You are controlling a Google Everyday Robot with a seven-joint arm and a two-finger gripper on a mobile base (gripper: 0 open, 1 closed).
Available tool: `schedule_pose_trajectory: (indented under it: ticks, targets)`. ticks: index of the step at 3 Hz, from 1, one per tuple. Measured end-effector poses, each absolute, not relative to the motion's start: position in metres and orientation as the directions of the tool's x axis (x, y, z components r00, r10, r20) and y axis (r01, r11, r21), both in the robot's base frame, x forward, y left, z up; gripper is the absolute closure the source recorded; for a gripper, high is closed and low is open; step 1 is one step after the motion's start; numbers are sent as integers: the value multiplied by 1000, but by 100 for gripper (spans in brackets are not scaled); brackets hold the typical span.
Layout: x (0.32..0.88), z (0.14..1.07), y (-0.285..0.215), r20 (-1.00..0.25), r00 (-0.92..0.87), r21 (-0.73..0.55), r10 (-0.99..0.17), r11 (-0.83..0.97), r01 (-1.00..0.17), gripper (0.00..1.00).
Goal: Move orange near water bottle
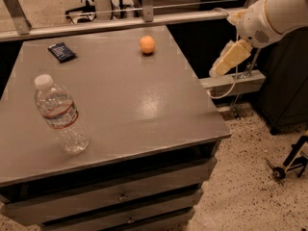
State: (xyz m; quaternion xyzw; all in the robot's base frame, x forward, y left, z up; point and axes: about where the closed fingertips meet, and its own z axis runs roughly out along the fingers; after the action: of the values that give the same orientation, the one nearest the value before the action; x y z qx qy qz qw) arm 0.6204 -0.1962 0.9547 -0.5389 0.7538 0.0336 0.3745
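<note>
The orange has to go near the water bottle, so my gripper will close around the sides of the orange (148, 44).
The orange (147, 44) sits on the grey table (130, 105), near its far right edge. The water bottle (59, 114) stands upright at the near left of the table, clear with a white cap and a red-striped label. My gripper (229, 58) hangs off the table's right side, to the right of the orange and past the edge, at the end of the white arm (274, 11). It holds nothing that I can see.
A small dark packet (62, 51) lies at the table's far left. A metal rail (120, 23) runs behind the table. A low shelf (233, 82) and cables sit right of the table. Drawers (120, 196) front the table. A wheeled base (288, 162) stands on the speckled floor.
</note>
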Motion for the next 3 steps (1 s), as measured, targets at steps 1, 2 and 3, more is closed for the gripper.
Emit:
schedule_pose_trajectory:
  ticks: [1, 2, 3]
  targets:
    - [620, 955, -196, -601, -138, -353, -787, 417, -838, 0]
    - [653, 958, -169, -666, -112, -347, -737, 439, -829, 0]
    - [693, 959, -141, -736, -102, -314, -669, 471, -825, 0]
